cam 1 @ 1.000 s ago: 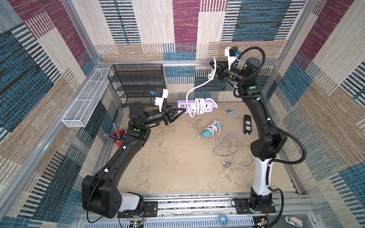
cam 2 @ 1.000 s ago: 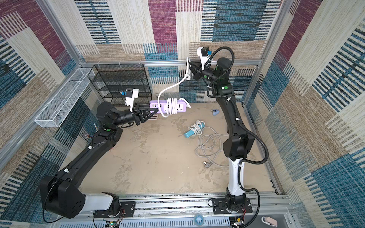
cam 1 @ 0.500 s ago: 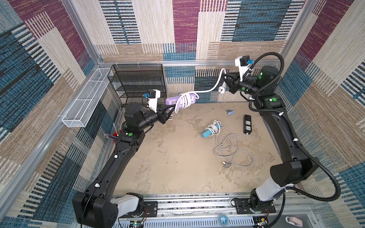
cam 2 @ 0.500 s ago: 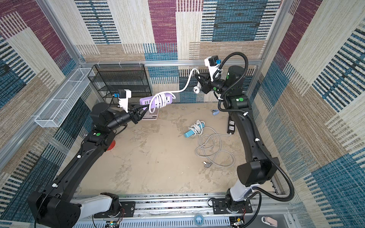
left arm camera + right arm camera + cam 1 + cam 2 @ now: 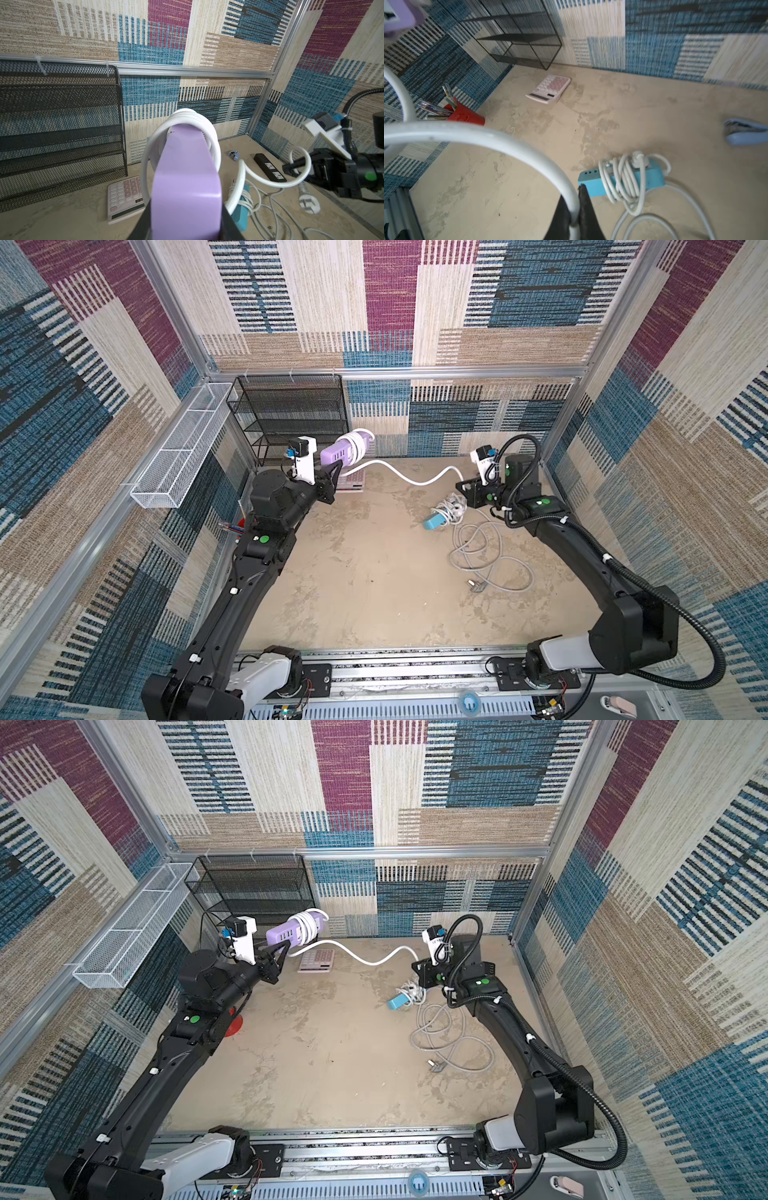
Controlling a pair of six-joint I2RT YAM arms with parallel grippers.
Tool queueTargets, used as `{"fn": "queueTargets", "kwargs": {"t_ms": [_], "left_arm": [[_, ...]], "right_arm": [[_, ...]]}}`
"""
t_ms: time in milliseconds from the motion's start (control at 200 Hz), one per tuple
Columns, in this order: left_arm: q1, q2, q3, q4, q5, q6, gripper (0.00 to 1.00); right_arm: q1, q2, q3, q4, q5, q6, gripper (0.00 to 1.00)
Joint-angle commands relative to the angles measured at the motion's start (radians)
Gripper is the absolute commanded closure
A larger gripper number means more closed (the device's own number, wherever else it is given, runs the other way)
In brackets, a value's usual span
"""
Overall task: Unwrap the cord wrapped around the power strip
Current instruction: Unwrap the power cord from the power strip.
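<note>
Next, my right gripper lets go of the white cord's loose end on the bare table nearer me than the blue power strip (image 5: 415, 580).
The purple power strip (image 5: 338, 452) (image 5: 286, 934) (image 5: 187, 176) hangs in the air at the back left, in front of the black shelf. My left gripper (image 5: 334, 470) (image 5: 280, 948) (image 5: 186, 224) is shut on its near end. Several loops of the white cord (image 5: 357, 443) (image 5: 187, 116) still circle its far end. The free length of the cord (image 5: 399, 472) (image 5: 357, 957) (image 5: 488, 133) runs in a wave to the right. My right gripper (image 5: 461, 485) (image 5: 415, 966) (image 5: 574, 197) is shut on it, low over the table.
A blue power strip (image 5: 436, 522) (image 5: 623, 178) wrapped in its own cord and a loose grey cable (image 5: 490, 564) lie by the right gripper. A pink calculator (image 5: 316, 961), black mesh shelf (image 5: 291, 414), red pen cup (image 5: 465, 116), black power strip (image 5: 270, 168) and blue stapler (image 5: 745, 133) stand around.
My right gripper has come down from high at the back to low at the right, pulling the cord along. The left gripper has drawn the strip back and to the left.
</note>
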Motion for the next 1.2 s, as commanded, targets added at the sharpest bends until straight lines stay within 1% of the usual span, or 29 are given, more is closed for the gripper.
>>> {"fn": "queueTargets", "kwargs": {"t_ms": [0,125,270,426,591,741,911,1057,1087,1127,1192], "left_arm": [[0.005,-0.016,-0.01,0.12,-0.033,0.037,1.0],[0.008,-0.033,-0.025,0.143,-0.04,0.037,1.0],[0.012,-0.053,-0.038,0.158,-0.051,0.042,1.0],[0.025,-0.079,-0.044,0.163,-0.068,0.056,1.0],[0.074,-0.12,-0.049,0.164,-0.087,0.07,1.0],[0.103,-0.119,-0.049,0.178,-0.065,0.045,1.0],[0.106,-0.106,-0.051,0.187,-0.044,0.03,1.0],[0.106,-0.084,-0.049,0.199,-0.001,0.012,1.0],[0.106,-0.079,-0.048,0.2,0.011,0.007,1.0],[0.106,-0.07,-0.045,0.201,0.03,0.001,1.0],[0.106,-0.051,-0.038,0.205,0.069,-0.008,1.0]], "right_arm": [[0.022,-0.004,-0.097,0.044,0.098,0.103,1.0],[0.072,0.026,-0.204,0.083,0.145,0.163,1.0],[0.111,0.09,-0.267,0.126,0.171,0.211,1.0],[0.131,0.164,-0.267,0.134,0.199,0.231,1.0],[0.141,0.207,-0.261,0.144,0.207,0.236,1.0],[0.15,0.244,-0.259,0.159,0.207,0.239,1.0],[0.17,0.268,-0.267,0.179,0.21,0.246,1.0],[0.185,0.274,-0.268,0.2,0.188,0.242,1.0],[0.188,0.271,-0.271,0.206,0.181,0.241,0.93],[0.191,0.263,-0.274,0.216,0.17,0.234,0.81],[0.195,0.246,-0.278,0.231,0.152,0.228,0.64]]}}
